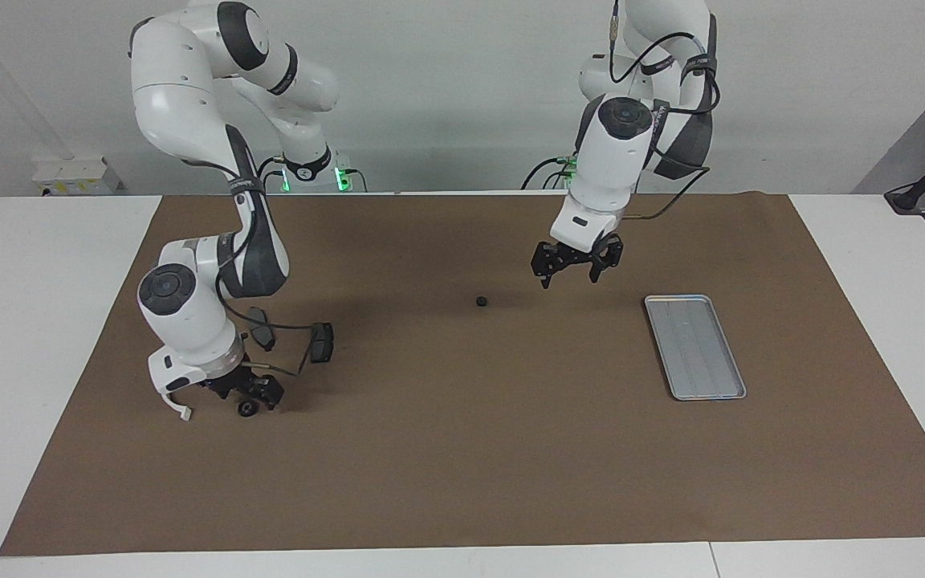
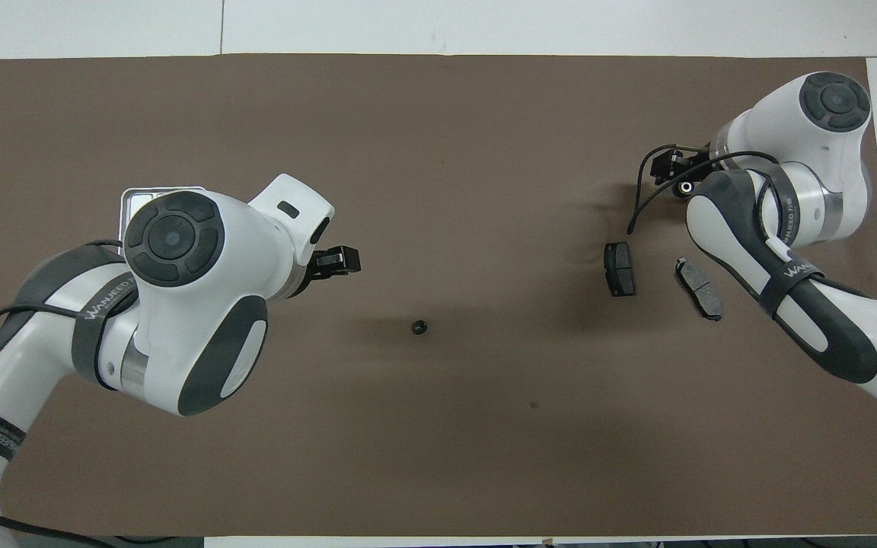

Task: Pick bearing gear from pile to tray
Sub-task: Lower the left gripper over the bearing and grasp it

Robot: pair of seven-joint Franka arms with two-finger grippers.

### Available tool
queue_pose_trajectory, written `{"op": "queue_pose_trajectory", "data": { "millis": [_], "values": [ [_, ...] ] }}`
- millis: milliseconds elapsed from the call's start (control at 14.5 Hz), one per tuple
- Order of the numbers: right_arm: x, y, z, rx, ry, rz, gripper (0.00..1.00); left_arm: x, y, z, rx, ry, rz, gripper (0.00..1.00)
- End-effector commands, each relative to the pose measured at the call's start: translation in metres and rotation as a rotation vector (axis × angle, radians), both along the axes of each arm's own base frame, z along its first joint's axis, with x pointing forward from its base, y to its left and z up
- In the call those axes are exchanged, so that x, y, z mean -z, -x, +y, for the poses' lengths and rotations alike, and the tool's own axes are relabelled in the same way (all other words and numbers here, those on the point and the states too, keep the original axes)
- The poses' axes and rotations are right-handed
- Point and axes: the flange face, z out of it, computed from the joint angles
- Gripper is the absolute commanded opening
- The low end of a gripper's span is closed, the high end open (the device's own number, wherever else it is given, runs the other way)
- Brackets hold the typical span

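The robot's left gripper needs to next move to the small black round piece (image 2: 419,327) lying alone in the middle of the mat, away from the brake pads, and close there.
The pile lies at the right arm's end of the brown mat. It has two dark brake pads (image 1: 322,341) (image 1: 262,327), also seen in the overhead view (image 2: 620,268) (image 2: 699,288), and a small black round piece (image 1: 246,409) (image 2: 686,186). My right gripper (image 1: 252,395) (image 2: 671,167) is down at the mat, right at that round piece. Another small black round piece (image 1: 481,302) (image 2: 419,328) lies alone at mid mat. My left gripper (image 1: 571,274) (image 2: 339,260) hangs open and empty above the mat between that piece and the silver tray (image 1: 694,347), which holds nothing.
A white curved part (image 1: 177,405) shows beside the right hand, half hidden by it. In the overhead view the left arm covers the tray except one corner (image 2: 134,196). A black cable (image 1: 286,327) loops from the right arm over the pads.
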Motion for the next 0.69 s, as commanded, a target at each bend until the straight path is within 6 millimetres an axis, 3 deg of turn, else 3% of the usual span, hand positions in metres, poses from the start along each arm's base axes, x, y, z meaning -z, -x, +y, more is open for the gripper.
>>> {"op": "queue_pose_trajectory", "data": {
  "millis": [0, 207, 622],
  "values": [
    [0.007, -0.006, -0.006, 0.024, -0.011, -0.015, 1.00, 0.029, 0.006, -0.027, -0.012, -0.036, -0.007, 1.00],
    [0.012, -0.007, -0.009, 0.021, -0.005, -0.022, 1.00, 0.064, 0.011, -0.055, -0.026, -0.057, -0.012, 1.00],
    [0.020, -0.007, -0.012, 0.024, -0.009, -0.031, 0.99, 0.072, 0.017, -0.066, -0.044, -0.055, -0.014, 1.00]
  ]
}}
